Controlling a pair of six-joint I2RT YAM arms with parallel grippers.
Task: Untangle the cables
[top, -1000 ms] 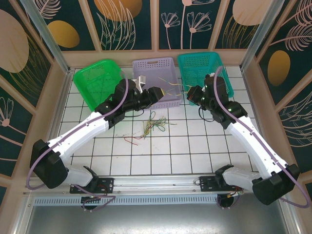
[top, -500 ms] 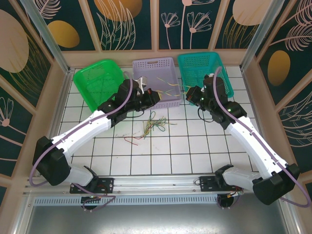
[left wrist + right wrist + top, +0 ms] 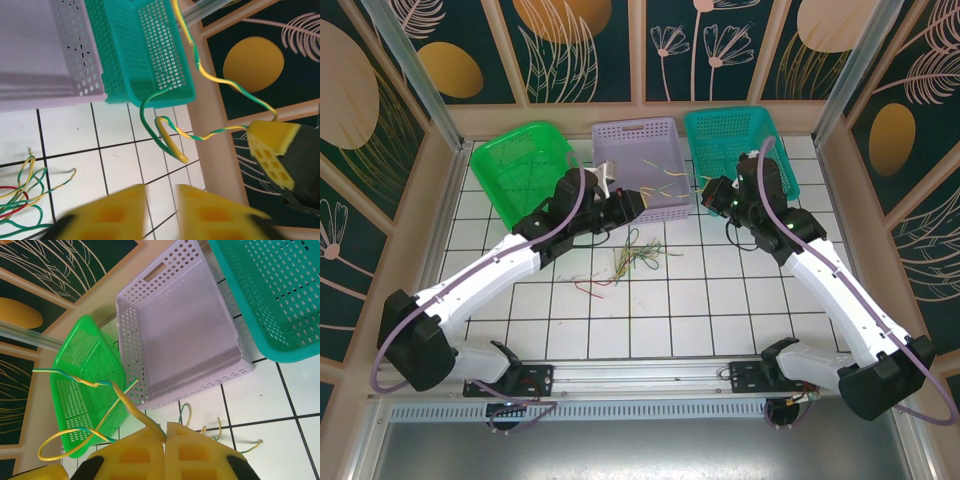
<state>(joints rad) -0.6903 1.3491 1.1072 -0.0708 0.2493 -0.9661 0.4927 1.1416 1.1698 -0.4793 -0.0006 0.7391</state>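
The loose end of the yellow-green cable bends back under my right gripper, so my left gripper should close on the cable's fold [image 3: 173, 148] and pull it straight.
A yellow-green cable [image 3: 121, 397] runs up and left out of my right gripper [image 3: 165, 436], which is shut on its middle, with two lengths hanging out. In the top view that gripper [image 3: 709, 196] hangs by the purple basket's right corner, and the strand [image 3: 667, 184] trails over the basket toward my left gripper [image 3: 638, 201]. From the left wrist, the same cable [image 3: 231, 84] hangs from the right gripper's yellow finger [image 3: 272, 150] and loops freely. My left gripper [image 3: 162, 210] stands open just below, nothing between its pads. The other cables [image 3: 638, 252] lie bunched on the tiles, with a red strand [image 3: 590, 287] apart.
Three baskets line the back of the table: green [image 3: 515, 165], purple [image 3: 635, 140] and teal [image 3: 725, 130]. Wooden walls and metal posts close in the sides. White tiles lie open in front of the cable pile.
My left gripper has slipped a little to the left, away from the right one. The right arm edged slightly left, then held still with its cable.
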